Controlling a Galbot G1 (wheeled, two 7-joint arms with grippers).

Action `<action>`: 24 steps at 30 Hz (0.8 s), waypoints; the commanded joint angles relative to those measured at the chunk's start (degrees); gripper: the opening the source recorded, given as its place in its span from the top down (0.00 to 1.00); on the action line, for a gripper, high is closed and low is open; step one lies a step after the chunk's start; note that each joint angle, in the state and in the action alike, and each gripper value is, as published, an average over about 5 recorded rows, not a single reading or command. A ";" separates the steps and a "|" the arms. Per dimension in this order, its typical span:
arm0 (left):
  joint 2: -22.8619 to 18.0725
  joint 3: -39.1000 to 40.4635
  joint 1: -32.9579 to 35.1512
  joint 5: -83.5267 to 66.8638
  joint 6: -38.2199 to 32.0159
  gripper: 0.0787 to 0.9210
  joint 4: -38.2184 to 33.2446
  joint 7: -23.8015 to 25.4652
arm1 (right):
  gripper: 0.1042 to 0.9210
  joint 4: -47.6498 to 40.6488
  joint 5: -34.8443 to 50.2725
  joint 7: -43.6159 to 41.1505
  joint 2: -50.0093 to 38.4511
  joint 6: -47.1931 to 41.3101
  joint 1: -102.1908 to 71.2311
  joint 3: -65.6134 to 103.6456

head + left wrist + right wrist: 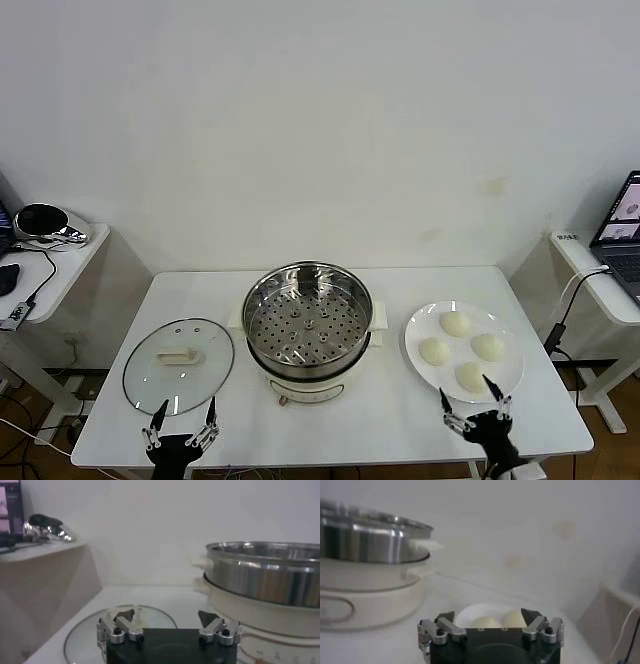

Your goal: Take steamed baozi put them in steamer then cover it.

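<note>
The robot's right gripper needs to close around the sides of the back baozi (454,323) on the white plate, the one closest to the white wall.
Four cream-white baozi (462,349) lie on a white plate (418,330) at the right of the table; two of them (500,620) show in the right wrist view. The steel steamer (308,328), uncovered with its perforated tray empty, stands on a cream base at the table's middle. It also shows in the left wrist view (265,575) and the right wrist view (365,545). The glass cover (178,365) lies flat to its left, also seen in the left wrist view (95,630). My left gripper (182,420) is open at the front edge near the cover. My right gripper (474,401) is open just in front of the plate.
Side tables flank the white table: one on the left with a shiny helmet-like object (45,222) and cables, one on the right with a laptop (622,230). A white wall stands behind.
</note>
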 commanded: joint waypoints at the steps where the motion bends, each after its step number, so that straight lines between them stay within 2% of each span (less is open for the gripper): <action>1: 1.08 -0.64 -0.47 3.78 -0.73 0.12 -0.14 0.41 | 0.12 -3.06 -10.47 -7.98 -17.39 -4.64 9.21 1.79; 7: 0.53 -0.78 -0.17 6.49 -0.50 0.12 -0.60 0.18 | 0.12 -8.79 -10.61 -20.10 -29.94 -9.43 20.83 -3.44; 12: -0.07 -1.89 0.35 8.66 -1.02 0.12 -0.57 -0.24 | 0.12 -17.62 -10.18 -30.44 -35.82 -10.01 38.30 -17.05; 19: -0.46 -3.06 1.15 9.14 -1.65 0.12 -0.49 -0.79 | 0.12 -30.19 -8.27 -43.05 -35.23 -9.67 63.12 -40.85; 24: -0.79 -3.99 1.04 9.63 -2.07 0.12 -0.14 -1.41 | 0.12 -37.90 -8.34 -49.47 -32.63 -7.69 74.51 -52.84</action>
